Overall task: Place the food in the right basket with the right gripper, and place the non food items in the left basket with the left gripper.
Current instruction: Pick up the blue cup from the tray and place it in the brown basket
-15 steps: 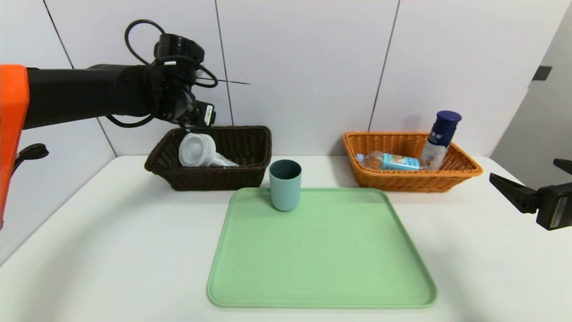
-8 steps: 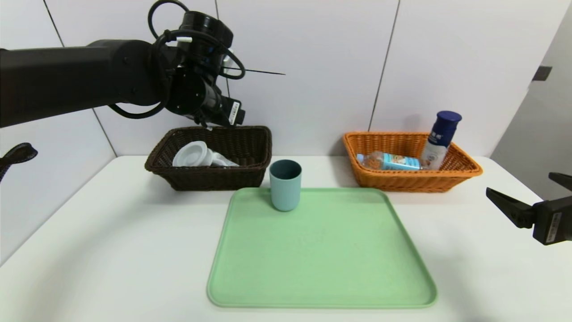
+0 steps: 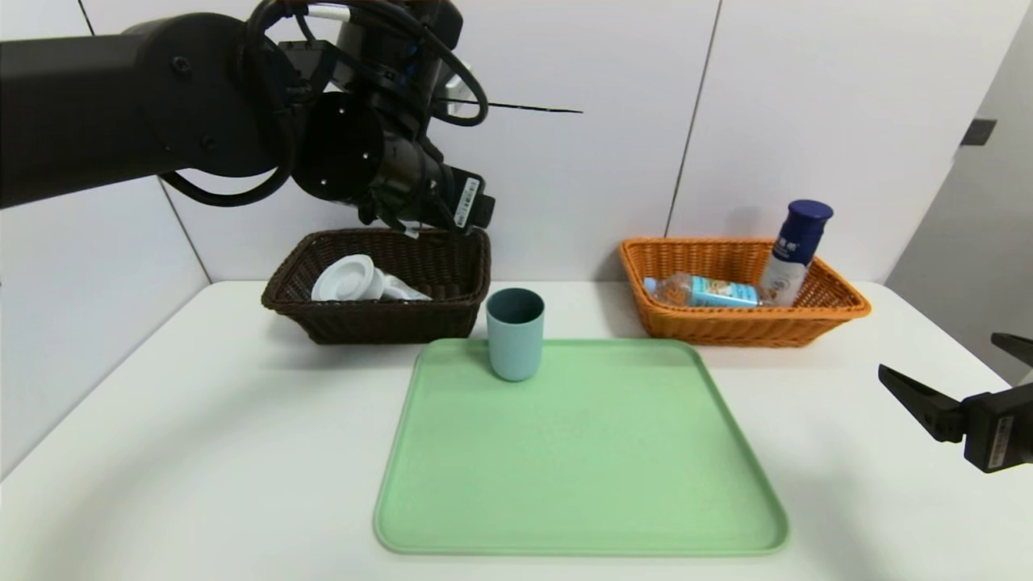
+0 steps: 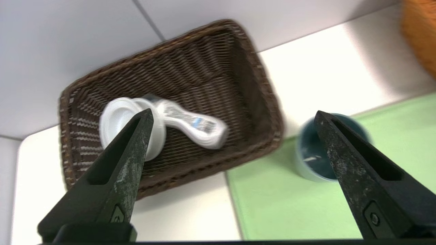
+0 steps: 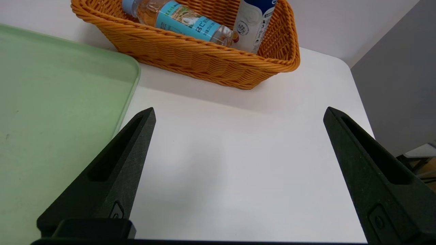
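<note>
The teal-grey cup is next for my left gripper. It should go down and close around the middle of the cup's sides (image 3: 516,339) (image 4: 306,168), below its rim.
The teal-grey cup (image 3: 515,332) (image 4: 311,160) stands upright at the back edge of the green tray (image 3: 581,452). In the dark brown left basket (image 3: 379,321) (image 4: 211,64) lie the round white case (image 3: 345,278) (image 4: 114,114) and the slim white bottle (image 3: 401,290) (image 4: 190,124). My left gripper (image 4: 233,112) is open and empty, high above that basket's right end. The orange right basket (image 3: 742,329) (image 5: 204,58) holds the clear water bottle (image 3: 702,290) (image 5: 184,20) and the navy-capped white bottle (image 3: 795,250) (image 5: 252,27). My right gripper (image 3: 940,355) (image 5: 239,109) is open and empty over the table's right edge.
The green tray (image 5: 51,102) fills the middle of the white table (image 3: 202,452), between and in front of the two baskets. A tiled wall runs close behind the baskets. My left arm (image 3: 161,97) spans the upper left.
The white case has dropped from under my left gripper and settled in the brown basket. My left arm rose and swung right, its jaws spreading wider. The right gripper sank slightly.
</note>
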{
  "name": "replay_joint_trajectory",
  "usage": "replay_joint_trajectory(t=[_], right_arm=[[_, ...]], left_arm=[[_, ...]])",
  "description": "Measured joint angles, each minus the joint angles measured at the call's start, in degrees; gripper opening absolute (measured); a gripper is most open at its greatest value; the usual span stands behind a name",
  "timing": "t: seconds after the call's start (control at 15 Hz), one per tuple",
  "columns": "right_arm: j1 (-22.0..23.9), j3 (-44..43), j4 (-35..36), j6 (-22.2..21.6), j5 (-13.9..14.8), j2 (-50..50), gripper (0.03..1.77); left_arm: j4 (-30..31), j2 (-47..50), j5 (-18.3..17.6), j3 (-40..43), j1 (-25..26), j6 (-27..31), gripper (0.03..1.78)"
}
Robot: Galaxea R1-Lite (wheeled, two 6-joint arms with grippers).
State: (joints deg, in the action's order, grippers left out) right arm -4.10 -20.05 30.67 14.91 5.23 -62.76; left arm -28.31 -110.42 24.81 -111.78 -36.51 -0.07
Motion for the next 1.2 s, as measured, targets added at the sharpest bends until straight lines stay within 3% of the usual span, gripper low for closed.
replay_joint_trajectory(t=[0.27,0.4,0.93,1.2], right_arm=[[0.1,0.2,-0.1,0.7,0.0,0.5,1.7],[0.1,0.6,-0.1,0.8,0.0,0.7,1.7],[0.1,2.2,-0.1,1.5,0.0,1.0,1.71],[0.1,2.5,-0.2,1.5,0.0,0.7,1.71]], left_arm=[[0.9,3.4,0.2,8.5,-5.5,-7.3,1.68],[7.3,6.0,0.7,17.3,-7.2,-9.8,1.69],[56.5,11.9,4.1,56.0,-8.1,-10.3,1.69],[73.2,11.8,4.0,66.6,-8.3,-10.7,1.69]])
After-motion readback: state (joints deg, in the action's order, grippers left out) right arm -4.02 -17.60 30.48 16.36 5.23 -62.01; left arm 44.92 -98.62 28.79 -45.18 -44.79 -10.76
